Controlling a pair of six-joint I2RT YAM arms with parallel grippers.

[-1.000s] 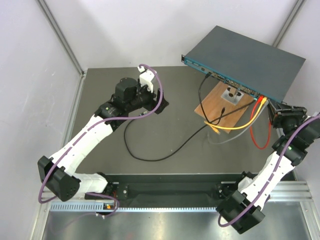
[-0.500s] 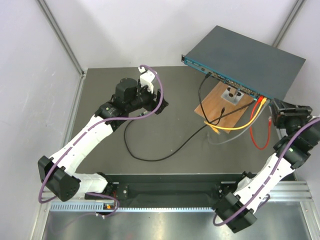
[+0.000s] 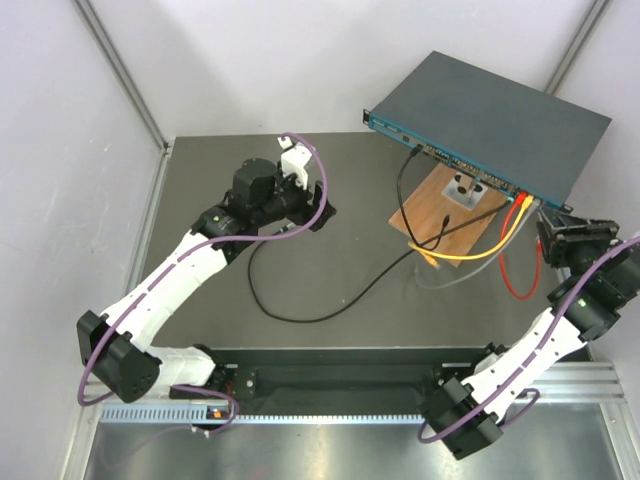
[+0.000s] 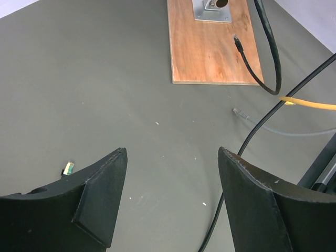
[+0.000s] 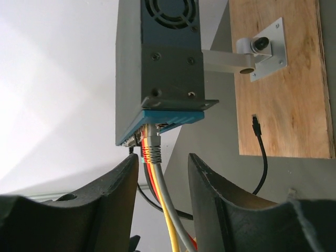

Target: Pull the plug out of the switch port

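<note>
The fingers of my right gripper are too far back, beside the grey plug's ribbed boot, so next I move outward and close on its head (image 5: 152, 133) by the teal side before I pull.
The switch (image 3: 490, 110) lies at the back right, its teal face (image 3: 450, 158) towards the table. In the right wrist view the switch (image 5: 168, 63) shows end-on, and a grey plug (image 5: 152, 144) sits in the end port of its teal face (image 5: 173, 116), with a yellow cable (image 5: 170, 220) and a red one beside it. My right gripper (image 5: 163, 157) is open; its fingers stand either side of these cables just below the grey plug. From above, it (image 3: 553, 232) is at the switch's right end. My left gripper (image 3: 318, 210) is open and empty over the mat (image 4: 172, 152).
A brown wooden board (image 3: 447, 215) with a metal bracket lies in front of the switch. A black cable (image 3: 300, 315) loops across the mat. Yellow (image 3: 480, 250) and red (image 3: 515, 275) cables trail from the switch. A loose grey plug (image 4: 236, 111) lies on the mat.
My right wrist has shifted slightly by the switch's right end, up and then back down. The left arm has hardly moved.
</note>
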